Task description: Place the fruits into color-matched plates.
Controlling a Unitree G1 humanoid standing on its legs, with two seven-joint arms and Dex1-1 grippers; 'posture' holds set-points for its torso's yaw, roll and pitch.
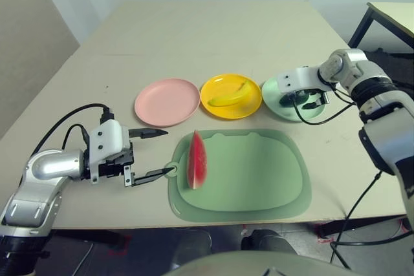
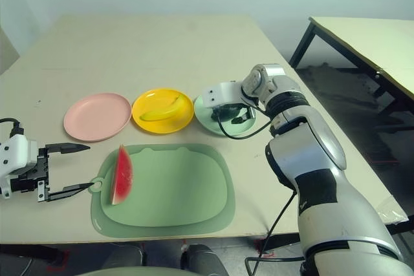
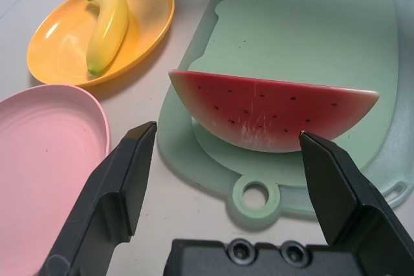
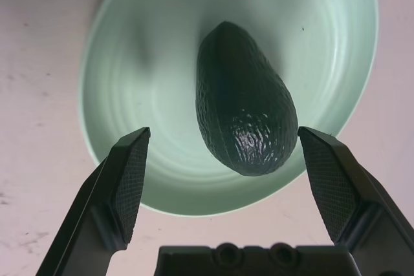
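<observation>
I should next move my left gripper to the red watermelon wedge's middle (image 1: 196, 158) (image 3: 266, 111) and close it there, because the wedge belongs on the pink plate.
The red watermelon wedge (image 1: 196, 159) stands on its rind at the left end of the pale green cutting mat (image 1: 259, 172). Just left of it, my left gripper (image 1: 169, 152) is open, its fingers (image 3: 123, 179) pointing at the wedge without touching it. The yellow banana (image 1: 231, 96) lies in the yellow plate (image 1: 213, 105). The pink plate (image 1: 167, 101) holds nothing. Over the mint green plate (image 1: 278, 108) hovers my right gripper (image 4: 224, 137), open, with the dark green avocado (image 4: 242, 105) lying in that plate between its spread fingers, untouched.
The three plates stand in a row behind the mat. Bare tabletop stretches beyond them. Cables trail from both wrists. Another table (image 1: 394, 14) stands off to the right.
</observation>
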